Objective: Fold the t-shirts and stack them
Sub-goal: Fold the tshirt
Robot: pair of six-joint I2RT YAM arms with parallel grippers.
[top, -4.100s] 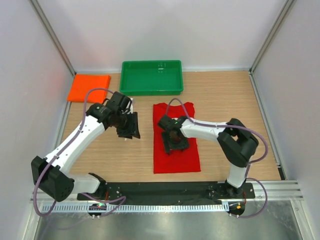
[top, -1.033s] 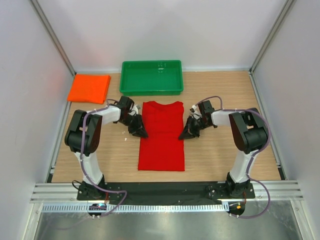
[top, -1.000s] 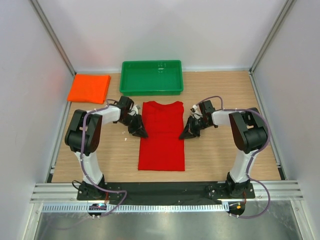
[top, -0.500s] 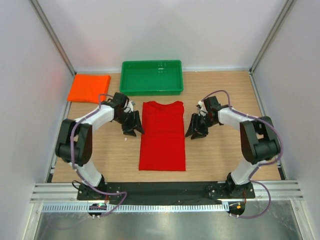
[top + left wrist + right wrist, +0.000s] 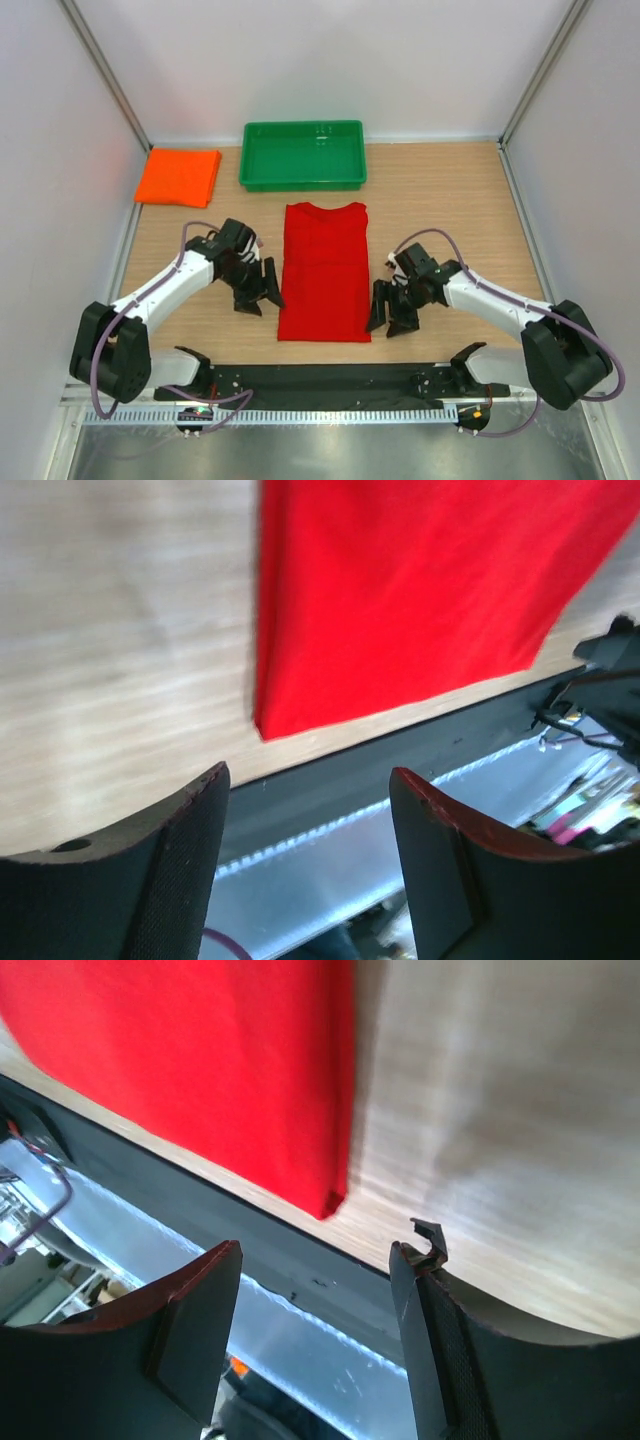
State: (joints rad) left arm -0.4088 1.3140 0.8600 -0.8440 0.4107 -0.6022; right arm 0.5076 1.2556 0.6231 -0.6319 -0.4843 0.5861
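The red t-shirt has a near corner on the same side as the folded orange t-shirt. Next, my left gripper grabs that one, the red t-shirt's hem corner (image 5: 281,337) (image 5: 266,724).
The red t-shirt (image 5: 324,268) lies flat on the wooden table as a long narrow strip, sides folded in, collar toward the tray. Its near left corner shows in the left wrist view (image 5: 400,600), its near right corner in the right wrist view (image 5: 200,1070). My left gripper (image 5: 256,297) hangs open just left of the shirt's near end, holding nothing. To the right of that same end my right gripper (image 5: 391,316) is open and empty too. The orange t-shirt (image 5: 179,176) sits folded at the far left corner.
A green plastic tray (image 5: 303,154) stands at the back centre, beyond the red shirt's collar. White walls with metal rails close in both sides. The black base plate (image 5: 330,380) and metal rail run along the near edge, just in front of the shirt's hem.
The left gripper came down beside the shirt and opened wider; the right gripper lifted off the shirt's middle and moved to the right of its near end. The red shirt stays as a narrow strip.
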